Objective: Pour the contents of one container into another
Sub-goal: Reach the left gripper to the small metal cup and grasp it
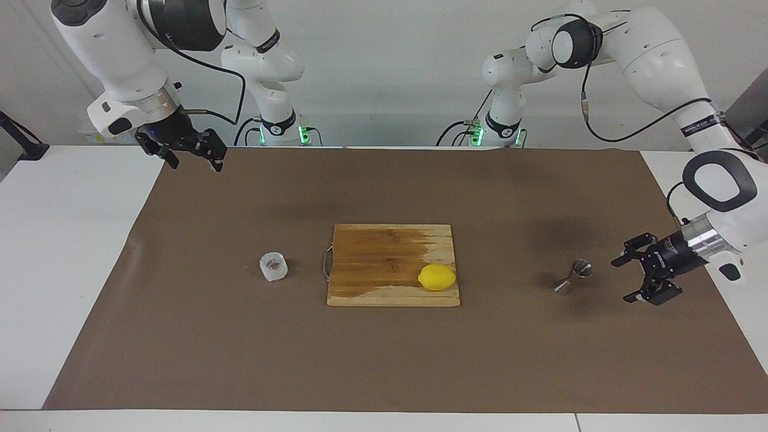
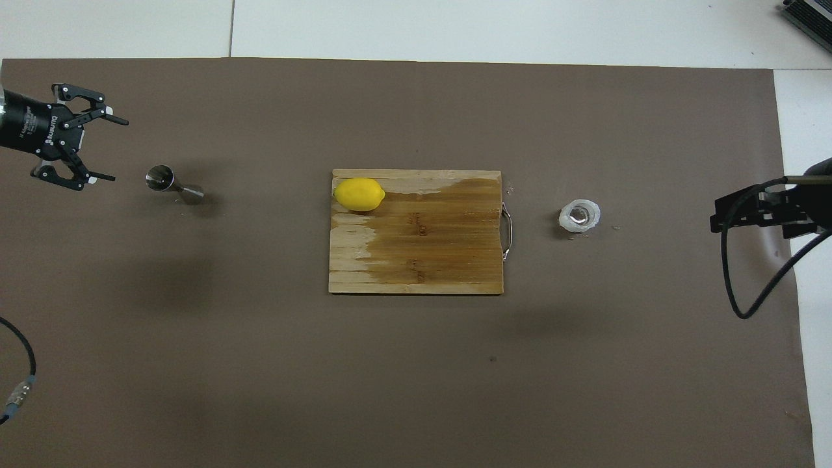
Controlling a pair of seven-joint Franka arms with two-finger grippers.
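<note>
My left gripper should next move to the steel jigger's narrow middle (image 2: 179, 187), which sits between its upper and lower cups, and close on it there.
The translucent ribbed plastic cup (image 1: 273, 266) stands on the brown mat toward the right arm's end of the table, beside the cutting board; it also shows in the overhead view (image 2: 579, 216). The steel hourglass jigger (image 1: 574, 278) stands on the mat toward the left arm's end (image 2: 173, 184). My left gripper (image 1: 620, 281) is low beside the jigger, open, pointing at it with a gap between them (image 2: 119, 149). My right gripper (image 1: 195, 161) is open and empty, held high over the middle of the mat's edge at its own end (image 2: 717, 216).
A wooden cutting board (image 1: 378, 264) with a metal handle lies mid-table, partly darkened as if wet (image 2: 422, 253). A lemon (image 1: 437, 277) sits on its corner toward the jigger (image 2: 359, 194). The brown mat (image 1: 384, 360) covers most of the white table.
</note>
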